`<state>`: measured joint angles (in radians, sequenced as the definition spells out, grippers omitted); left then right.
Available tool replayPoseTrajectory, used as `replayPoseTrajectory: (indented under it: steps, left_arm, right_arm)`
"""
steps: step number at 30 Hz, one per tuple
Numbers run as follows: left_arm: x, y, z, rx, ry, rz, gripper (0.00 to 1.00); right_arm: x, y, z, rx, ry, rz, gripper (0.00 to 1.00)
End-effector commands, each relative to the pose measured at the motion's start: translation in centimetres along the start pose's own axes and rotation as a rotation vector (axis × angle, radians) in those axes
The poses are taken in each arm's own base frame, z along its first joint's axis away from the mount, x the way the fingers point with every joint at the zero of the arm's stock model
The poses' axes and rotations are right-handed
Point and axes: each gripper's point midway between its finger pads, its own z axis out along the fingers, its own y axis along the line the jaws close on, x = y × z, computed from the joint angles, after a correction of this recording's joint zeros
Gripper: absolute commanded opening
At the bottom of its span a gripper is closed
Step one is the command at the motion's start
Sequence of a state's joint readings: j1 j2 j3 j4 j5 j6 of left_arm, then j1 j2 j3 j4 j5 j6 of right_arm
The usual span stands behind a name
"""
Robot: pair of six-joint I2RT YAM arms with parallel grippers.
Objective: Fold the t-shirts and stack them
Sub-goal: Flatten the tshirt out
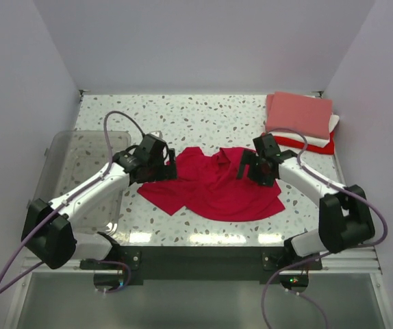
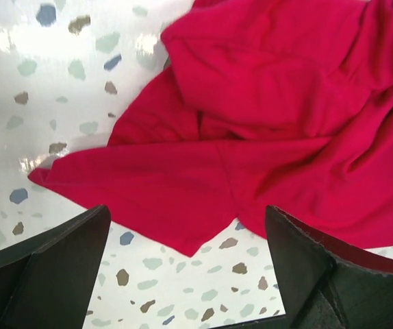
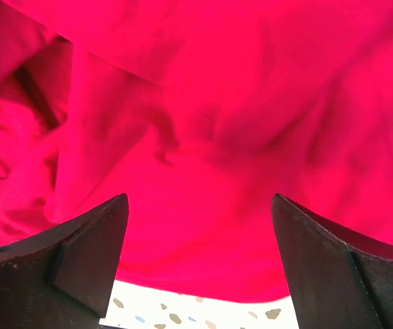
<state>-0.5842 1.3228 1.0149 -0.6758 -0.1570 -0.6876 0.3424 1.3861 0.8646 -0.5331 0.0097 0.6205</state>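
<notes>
The robot's right gripper needs to next go to the crimson-red t-shirt's near corner (image 1: 282, 207), on the side of the folded stack, and close there.
A crimson-red t-shirt (image 1: 213, 185) lies rumpled and unfolded in the middle of the speckled table. It fills most of the right wrist view (image 3: 217, 123) and about half of the left wrist view (image 2: 265, 130). My left gripper (image 1: 166, 168) is open and empty above the shirt's left edge; its fingers (image 2: 59, 267) frame a sleeve corner. My right gripper (image 1: 251, 168) is open and empty above the shirt's right part; its fingers (image 3: 87, 253) stand apart over the cloth. A stack of folded shirts sits at the back right: salmon-pink (image 1: 299, 114) on top, white (image 1: 334, 123) under it, red (image 1: 306, 145) at the bottom.
A clear plastic bin (image 1: 80, 171) stands at the table's left side, beside my left arm. White walls close in the table on the left, back and right. The near edge holds the arm bases on a black rail (image 1: 203, 257).
</notes>
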Motion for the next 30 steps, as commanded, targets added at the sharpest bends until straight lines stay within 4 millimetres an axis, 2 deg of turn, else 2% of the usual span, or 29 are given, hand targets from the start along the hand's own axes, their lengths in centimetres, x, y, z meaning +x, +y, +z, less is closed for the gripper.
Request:
replayPoseTrajectory:
  steps: [1,2,3,4,9,15,18,20,21,26,27,29,30]
  left_arm:
    - [1.0,-0.7,0.5,0.055,0.011,-0.017,1.0]
    - [1.4,-0.8,0.9,0.07,0.017,-0.015,1.0]
    - [1.2,-1.7,1.1,0.113,0.012,-0.013,1.0]
    - [1.6,-1.9,1.8,0.117,0.031,-0.014,1.0]
    - [3.3,-3.8,4.8,0.205,0.107,-0.024,1.0]
    - [4.6,-4.1,8.6,0.193,0.166,0.011,1.0]
    - [4.7,-4.5,10.5,0.183,0.195,0.033,1.0]
    - [4.4,-4.4,11.3,0.17,0.181,0.05,1.0]
    - [4.8,-4.1,12.2,0.149,0.197,0.056,1.0]
    - [2.4,-5.2,13.9,0.115,0.175,0.09,1.0]
    - [0.9,-6.2,14.3,0.124,0.149,0.093,1.0]
    - [-0.5,-6.8,14.6,0.114,0.129,0.107,1.0]
    - [-2.3,-8.2,14.8,0.131,0.1,0.111,1.0]
  right_arm:
    - [-0.7,3.2,1.4,-0.067,0.041,-0.095,0.88]
    - [-0.7,4.2,1.7,-0.073,0.049,-0.123,0.86]
    - [-0.5,4.5,2.0,-0.07,0.066,-0.133,0.85]
    - [0.0,4.5,2.9,-0.059,0.093,-0.138,0.84]
    - [-0.4,5.4,4.0,-0.059,0.082,-0.12,0.84]
    - [0.3,4.1,6.1,0.019,0.139,-0.15,0.86]
    - [-0.4,4.4,6.6,0.03,0.139,-0.157,0.86]
    - [-0.8,3.8,7.1,0.069,0.133,-0.158,0.86]
    - [-1.4,3.9,7.2,0.073,0.124,-0.149,0.86]
    - [-3.2,2.4,8.0,0.113,0.137,-0.098,0.87]
    - [-4.2,2.0,8.1,0.11,0.132,-0.072,0.87]
    - [-5.1,1.6,8.2,0.107,0.127,-0.047,0.87]
    - [-6.2,1.3,8.3,0.107,0.117,-0.036,0.87]
